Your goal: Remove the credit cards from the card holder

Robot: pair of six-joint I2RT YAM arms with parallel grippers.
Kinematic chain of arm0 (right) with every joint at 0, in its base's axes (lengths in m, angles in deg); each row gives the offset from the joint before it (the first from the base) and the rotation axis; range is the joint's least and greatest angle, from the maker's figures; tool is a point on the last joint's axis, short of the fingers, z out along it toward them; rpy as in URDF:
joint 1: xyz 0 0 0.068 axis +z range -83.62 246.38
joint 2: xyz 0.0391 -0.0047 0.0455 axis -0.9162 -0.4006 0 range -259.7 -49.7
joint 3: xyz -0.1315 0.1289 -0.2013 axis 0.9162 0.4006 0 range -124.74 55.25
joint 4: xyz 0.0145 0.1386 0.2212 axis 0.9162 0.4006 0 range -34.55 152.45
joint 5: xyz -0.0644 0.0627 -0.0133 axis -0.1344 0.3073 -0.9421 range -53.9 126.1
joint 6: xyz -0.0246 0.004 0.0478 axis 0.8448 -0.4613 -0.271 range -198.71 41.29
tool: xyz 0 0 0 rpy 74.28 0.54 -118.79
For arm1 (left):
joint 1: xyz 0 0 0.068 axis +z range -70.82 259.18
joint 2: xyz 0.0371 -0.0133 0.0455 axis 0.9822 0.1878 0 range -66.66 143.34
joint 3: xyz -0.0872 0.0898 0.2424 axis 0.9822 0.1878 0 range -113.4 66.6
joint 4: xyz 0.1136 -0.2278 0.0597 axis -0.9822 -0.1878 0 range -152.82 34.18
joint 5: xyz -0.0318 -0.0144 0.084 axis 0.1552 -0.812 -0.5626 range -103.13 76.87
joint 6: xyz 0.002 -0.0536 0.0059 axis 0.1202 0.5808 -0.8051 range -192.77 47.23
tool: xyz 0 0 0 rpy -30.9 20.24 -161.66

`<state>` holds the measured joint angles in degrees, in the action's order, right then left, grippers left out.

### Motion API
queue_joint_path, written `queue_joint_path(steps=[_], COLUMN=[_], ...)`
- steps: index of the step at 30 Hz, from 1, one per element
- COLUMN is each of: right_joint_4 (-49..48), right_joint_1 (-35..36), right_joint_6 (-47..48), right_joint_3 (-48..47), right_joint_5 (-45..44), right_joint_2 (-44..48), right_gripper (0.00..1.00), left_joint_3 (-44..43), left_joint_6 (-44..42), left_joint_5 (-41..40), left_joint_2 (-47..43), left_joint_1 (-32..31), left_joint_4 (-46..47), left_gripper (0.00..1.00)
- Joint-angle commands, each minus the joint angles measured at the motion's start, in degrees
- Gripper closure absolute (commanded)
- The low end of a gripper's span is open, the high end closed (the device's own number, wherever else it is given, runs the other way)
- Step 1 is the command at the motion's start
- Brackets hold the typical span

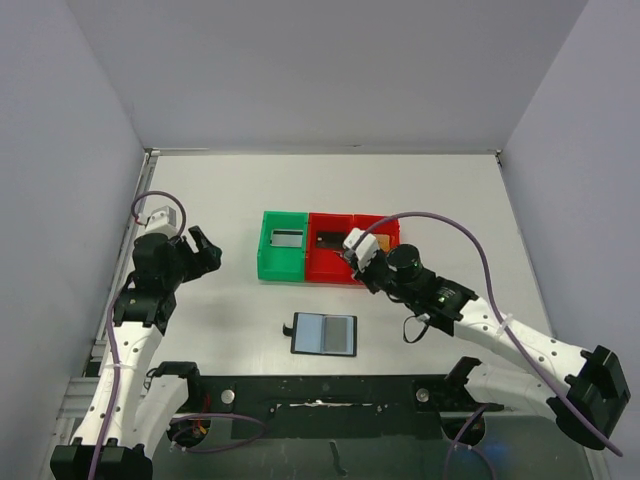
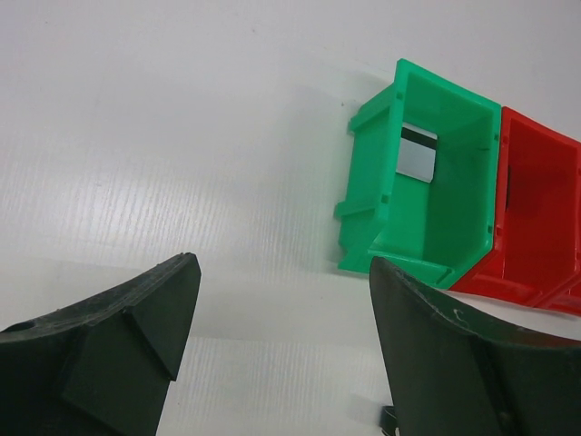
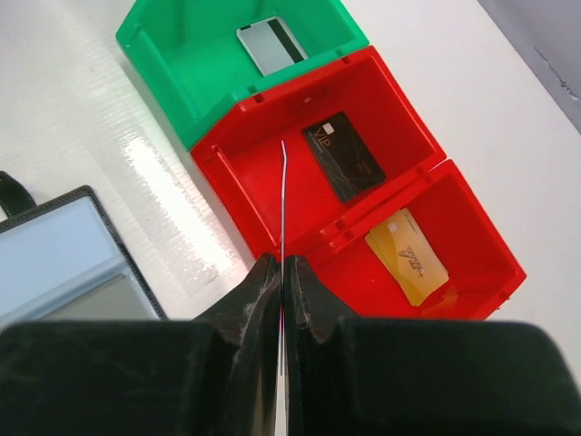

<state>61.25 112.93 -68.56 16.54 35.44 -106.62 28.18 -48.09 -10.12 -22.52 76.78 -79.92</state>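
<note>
My right gripper is going to release the thin card over the black card in the middle red bin (image 1: 322, 240) (image 3: 330, 141), letting it go there.
The card holder (image 1: 325, 335) lies open on the table in front of the bins, blue-grey pockets up; its corner shows in the right wrist view (image 3: 54, 263). My right gripper (image 3: 282, 268) is shut on a thin card (image 3: 282, 200) seen edge-on, held over the middle red bin's near wall; it shows from above too (image 1: 358, 262). A greyish card (image 3: 270, 44) lies in the green bin, a black card (image 3: 342, 156) in the middle red bin, a tan-gold card (image 3: 406, 256) in the right red bin. My left gripper (image 2: 281, 300) is open and empty, left of the green bin (image 1: 205, 250).
A green bin (image 1: 266, 262) and two red bins (image 1: 333, 272) stand joined in a row at mid-table, the green one on the left. Grey walls close the table on three sides. A purple cable loops over my right arm.
</note>
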Motion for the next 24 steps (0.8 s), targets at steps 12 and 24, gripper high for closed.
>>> queue_joint_path(steps=[12, 24], right_joint_4=[-1.52, 3.16], right_joint_1=[-9.09, -9.33], right_joint_6=[5.64, 12.60], right_joint_3=[-11.08, -18.58], right_joint_5=[9.84, 10.44], right_joint_2=[-9.04, -20.40], right_gripper=[1.00, 1.00], left_joint_3=[0.18, 0.49], left_joint_6=[-2.44, -2.80], left_joint_5=[0.80, 2.11], left_joint_2=[-0.03, 0.52], left_joint_1=[0.27, 0.28], left_joint_4=[4.89, 5.84], left_gripper=[0.25, 0.25])
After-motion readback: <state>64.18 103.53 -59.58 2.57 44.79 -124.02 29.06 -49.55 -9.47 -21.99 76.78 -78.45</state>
